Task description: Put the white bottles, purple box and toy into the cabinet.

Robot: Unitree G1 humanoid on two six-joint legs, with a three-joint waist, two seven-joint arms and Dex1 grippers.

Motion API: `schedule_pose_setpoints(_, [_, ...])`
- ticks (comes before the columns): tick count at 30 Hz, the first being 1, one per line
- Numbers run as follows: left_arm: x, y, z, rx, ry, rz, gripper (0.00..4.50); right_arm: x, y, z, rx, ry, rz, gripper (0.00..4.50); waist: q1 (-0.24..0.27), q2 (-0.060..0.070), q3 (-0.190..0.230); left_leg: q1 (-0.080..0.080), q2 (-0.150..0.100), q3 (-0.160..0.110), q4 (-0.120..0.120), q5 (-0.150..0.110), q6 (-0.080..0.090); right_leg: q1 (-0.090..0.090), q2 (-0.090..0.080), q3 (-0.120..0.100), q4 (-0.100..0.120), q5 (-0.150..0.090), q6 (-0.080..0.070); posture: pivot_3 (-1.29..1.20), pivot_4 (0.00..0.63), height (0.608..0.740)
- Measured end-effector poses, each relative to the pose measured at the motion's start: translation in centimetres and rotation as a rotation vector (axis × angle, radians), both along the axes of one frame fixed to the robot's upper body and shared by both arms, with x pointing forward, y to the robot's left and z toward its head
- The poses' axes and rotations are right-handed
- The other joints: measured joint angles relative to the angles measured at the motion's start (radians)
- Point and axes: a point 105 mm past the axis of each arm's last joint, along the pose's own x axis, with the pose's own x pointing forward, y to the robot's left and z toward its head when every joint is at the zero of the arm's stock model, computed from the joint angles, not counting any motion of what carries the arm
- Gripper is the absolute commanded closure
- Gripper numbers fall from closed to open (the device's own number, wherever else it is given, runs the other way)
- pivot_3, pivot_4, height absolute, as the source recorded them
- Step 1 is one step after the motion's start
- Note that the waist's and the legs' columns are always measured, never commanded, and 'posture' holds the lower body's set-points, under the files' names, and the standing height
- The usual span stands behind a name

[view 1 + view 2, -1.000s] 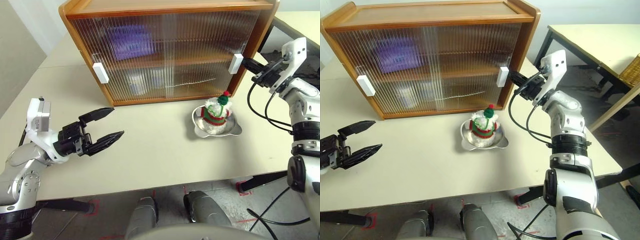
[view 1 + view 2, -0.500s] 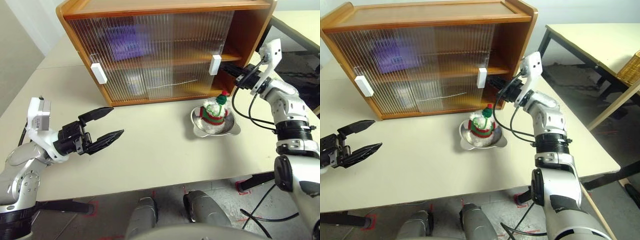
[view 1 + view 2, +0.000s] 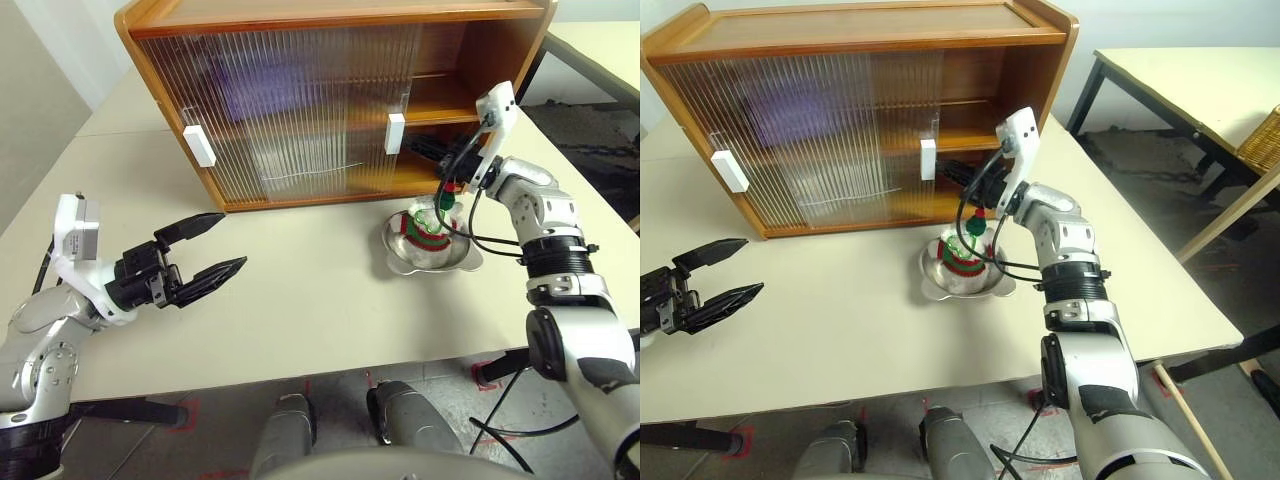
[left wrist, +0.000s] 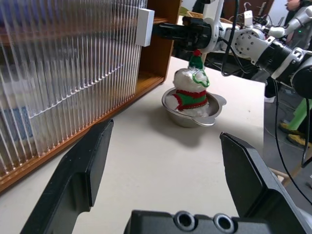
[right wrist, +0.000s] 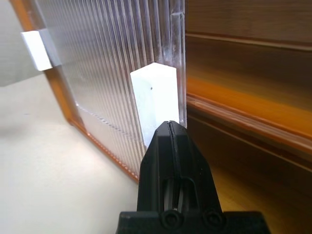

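Note:
My right gripper is going to the middle of the wooden cabinet's ribbed front (image 3: 352, 137) (image 5: 116, 84). It will stop pushing the sliding door's white handle there.
The wooden cabinet (image 3: 330, 12) stands at the back of the table. My right gripper (image 3: 412, 142) is shut, its tip pressed against the white handle (image 5: 156, 97) of the right sliding door. That door overlaps the left one, and both shelves show bare at the right end. The purple box (image 3: 250, 88) is a lilac blur behind the ribbed doors on the upper shelf. A pale shape with blue print (image 4: 17, 122) on the lower shelf may be the white bottles. The toy (image 3: 430, 222) sits in front of the cabinet. My left gripper (image 3: 233, 240) hangs open and empty over the table's left.
The toy sits in a shallow metal bowl (image 3: 460, 262), just below my right forearm. The left door's white handle (image 3: 200, 145) is at the cabinet's left end. A second table (image 3: 1200, 80) and a wicker basket (image 3: 1260, 140) stand off to the right.
My right gripper has moved left, pushing the right door by its handle, so the cabinet's right end has opened. The left arm has kept still.

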Motion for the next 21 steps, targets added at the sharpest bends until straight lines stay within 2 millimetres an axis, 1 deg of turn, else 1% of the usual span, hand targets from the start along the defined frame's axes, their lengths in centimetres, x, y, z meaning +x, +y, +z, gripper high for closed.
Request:
schedule_pose_setpoints(3, [0.0, 0.0, 0.0, 0.0, 0.002, 0.002, 0.0, -0.1, 1.4, 0.1, 0.011, 0.003, 0.036, 4.48, 0.0, 0.0, 0.0, 0.0, 0.0, 0.0, 0.0, 0.0, 0.0, -0.002, 0.0, 0.0, 0.003, -0.001, -0.001, -0.14, 0.089, 0.74])
schedule_pose_setpoints(7, [0.0, 0.1, -0.1, 0.0, 0.004, 0.005, 0.0, -0.1, 2.3, 0.5, 0.014, -0.003, 0.06, 4.48, 0.006, 0.0, 0.0, 0.0, 0.0, 0.0, 0.0, 0.0, 0.0, -0.004, 0.0, 0.0, 0.007, -0.002, -0.003, -0.13, 0.088, 0.74])
schedule_pose_setpoints(12, [-0.2, 0.3, -0.2, 0.002, 0.011, 0.02, 0.0, -0.3, 4.4, 0.9, 0.029, -0.008, 0.113, 4.48, 0.01, 0.0, 0.0, -0.001, 0.002, 0.0, -0.001, 0.0, 0.0, -0.006, 0.003, 0.0, 0.009, -0.003, -0.006, -0.12, 0.088, 0.74])
schedule_pose_setpoints(15, [-0.3, 0.7, -0.3, 0.004, 0.013, 0.041, 0.0, -0.3, 4.6, 0.8, 0.034, -0.005, 0.119, 4.48, 0.015, 0.0, 0.0, -0.001, 0.004, 0.0, -0.001, 0.0, -0.001, -0.007, 0.004, 0.0, 0.009, -0.003, -0.007, -0.12, 0.089, 0.74])
schedule_pose_setpoints(17, [-0.3, 0.8, -0.2, 0.005, 0.011, 0.048, 0.0, -0.4, 5.2, 0.8, 0.044, 0.0, 0.132, 4.48, 0.015, 0.0, 0.0, -0.001, 0.005, 0.0, -0.001, 0.0, -0.001, -0.007, 0.005, 0.0, 0.009, -0.003, -0.008, -0.12, 0.089, 0.74])
schedule_pose_setpoints(21, [-0.3, 0.8, -0.3, 0.005, 0.011, 0.049, 0.0, -0.6, 5.9, 0.7, 0.053, 0.008, 0.15, 4.48, 0.013, 0.0, 0.0, -0.001, 0.011, 0.001, -0.001, -0.001, -0.002, -0.008, 0.012, 0.001, 0.009, -0.001, -0.012, -0.11, 0.088, 0.74])
